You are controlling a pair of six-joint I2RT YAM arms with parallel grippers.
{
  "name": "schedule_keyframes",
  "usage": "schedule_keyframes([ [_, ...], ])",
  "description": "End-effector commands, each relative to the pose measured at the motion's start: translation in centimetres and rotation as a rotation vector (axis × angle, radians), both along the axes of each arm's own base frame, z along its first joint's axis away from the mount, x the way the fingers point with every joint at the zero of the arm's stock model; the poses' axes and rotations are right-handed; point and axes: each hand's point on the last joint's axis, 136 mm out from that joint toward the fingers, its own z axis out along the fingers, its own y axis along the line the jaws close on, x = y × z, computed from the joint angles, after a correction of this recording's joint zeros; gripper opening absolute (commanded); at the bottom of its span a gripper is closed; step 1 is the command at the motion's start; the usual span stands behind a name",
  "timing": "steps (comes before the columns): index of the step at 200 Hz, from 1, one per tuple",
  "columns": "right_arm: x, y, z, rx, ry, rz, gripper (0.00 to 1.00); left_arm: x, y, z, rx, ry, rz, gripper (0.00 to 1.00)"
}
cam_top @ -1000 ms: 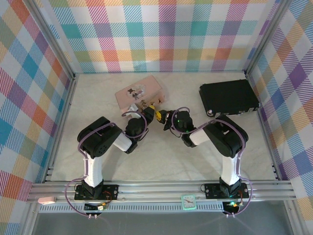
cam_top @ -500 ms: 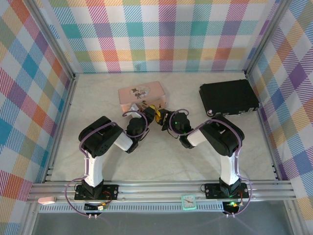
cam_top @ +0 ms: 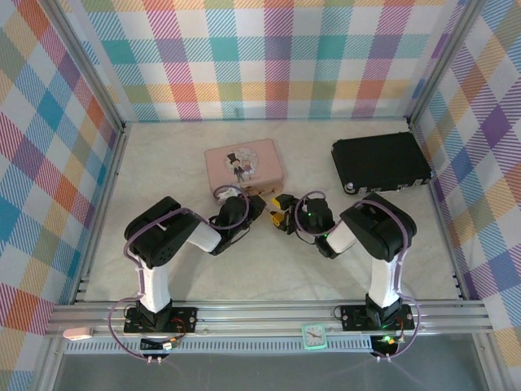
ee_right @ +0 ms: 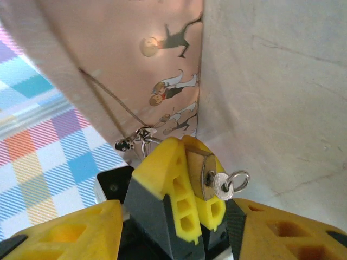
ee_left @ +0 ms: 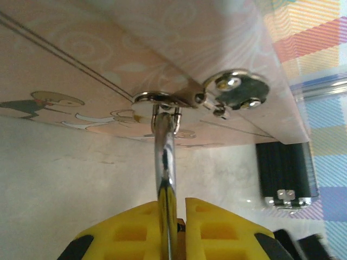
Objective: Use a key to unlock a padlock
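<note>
Next, my right gripper takes the padlock's body, which my left gripper holds with its shackle through the hasp, and my left gripper needs to then take the shackle [ee_left: 165,157].
A small brass padlock [ee_right: 198,167] hangs by its thin silver shackle [ee_left: 164,157] from the hasp [ee_left: 157,99] of the pink tin [cam_top: 244,167]. My left gripper [ee_left: 174,207] is shut on the padlock body, its yellow fingers [ee_right: 162,173] on either side. A silver key [ee_right: 219,186] with a small ring sticks out of the keyhole. My right gripper [ee_right: 176,219] faces the key, open, with its fingers [ee_right: 70,233] wide of the key and not touching it. In the top view the two grippers [cam_top: 259,207] [cam_top: 282,213] meet just in front of the tin.
A black case [cam_top: 381,161] lies at the back right, and its end [ee_left: 284,173] shows in the left wrist view. Checked walls close off the left, back and right. The near rail carries a small clock [cam_top: 314,335].
My right gripper has opened, let go of the key and drawn back to the right. The tin has swung round and slid slightly nearer. The left gripper still holds the padlock.
</note>
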Motion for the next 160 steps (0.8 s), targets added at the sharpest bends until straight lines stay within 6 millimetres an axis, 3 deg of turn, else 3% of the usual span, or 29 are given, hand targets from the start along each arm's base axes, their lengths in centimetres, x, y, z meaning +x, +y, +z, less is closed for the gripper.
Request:
schedule_keyframes([
  [1,-1.9,-0.6,-1.0,-0.2,-0.08,0.139,0.55,-0.8,-0.3,0.6,0.066,0.014,-0.042,0.0],
  [10,-2.2,-0.8,-1.1,-0.266,-0.091,0.178,0.56,-1.1,-0.1,0.4,0.08,0.026,-0.044,0.0],
  [28,-2.7,-0.8,-0.4,-0.405,-0.147,0.287,0.58,-1.5,0.3,-0.3,0.105,0.055,-0.043,0.09],
  [49,-2.6,-0.8,1.2,-0.547,-0.235,0.397,0.6,-1.8,1.1,0.1,0.103,0.056,-0.026,0.29],
  [80,-2.5,-0.9,3.3,-0.701,-0.351,0.538,0.62,-2.1,3.1,1.8,0.113,0.058,0.019,0.49],
  [109,-2.9,0.0,4.3,-0.789,-0.437,0.694,0.64,-2.6,5.7,3.5,0.138,0.07,0.055,0.6],
  [131,-3.7,1.7,4.3,-0.89,-0.515,0.833,0.64,-2.8,8.5,4.7,0.174,0.09,0.099,0.68],
  [160,-5.0,4.0,2.5,-1.054,-0.578,1.02,0.61,-2.3,11.5,5.3,0.167,0.12,0.127,0.71],
])
